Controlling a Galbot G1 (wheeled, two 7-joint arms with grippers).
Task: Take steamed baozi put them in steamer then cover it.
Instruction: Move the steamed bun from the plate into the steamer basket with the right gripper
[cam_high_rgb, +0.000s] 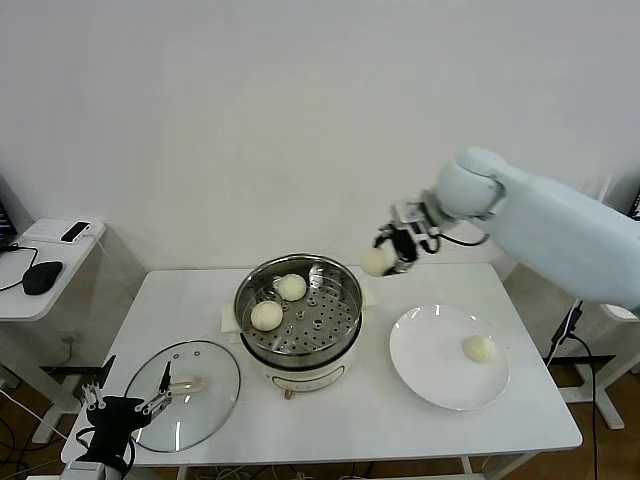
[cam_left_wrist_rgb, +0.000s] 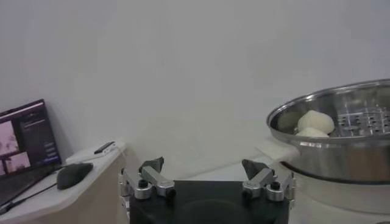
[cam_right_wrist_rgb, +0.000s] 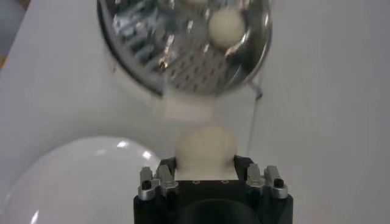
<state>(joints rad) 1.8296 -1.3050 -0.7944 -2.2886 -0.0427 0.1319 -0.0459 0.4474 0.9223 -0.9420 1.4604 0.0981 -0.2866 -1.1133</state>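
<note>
My right gripper needs to let go of the baozi on the front part of the steamer's perforated tray (cam_high_rgb: 304, 337) (cam_right_wrist_rgb: 159, 36), near the two baozi.
The shiny steel steamer (cam_high_rgb: 345, 290) stands at the table's middle on its white base, with two baozi (cam_high_rgb: 291, 287) (cam_high_rgb: 266, 315) on its perforated tray. My right gripper (cam_high_rgb: 383, 258) is shut on a third cream-white baozi (cam_right_wrist_rgb: 205, 148), held in the air just right of the steamer's rim. A fourth baozi (cam_high_rgb: 480, 348) lies on the white plate (cam_high_rgb: 425, 365). The glass cover (cam_high_rgb: 215, 395) lies flat on the table to the steamer's left. My left gripper (cam_high_rgb: 135, 405) rests open at the front left corner, beside the cover.
A side table (cam_high_rgb: 70, 265) at the far left carries a mouse (cam_high_rgb: 42, 276) and a small device. In the left wrist view a monitor (cam_left_wrist_rgb: 27, 140) shows beyond it. Bare tabletop lies in front of the steamer and plate.
</note>
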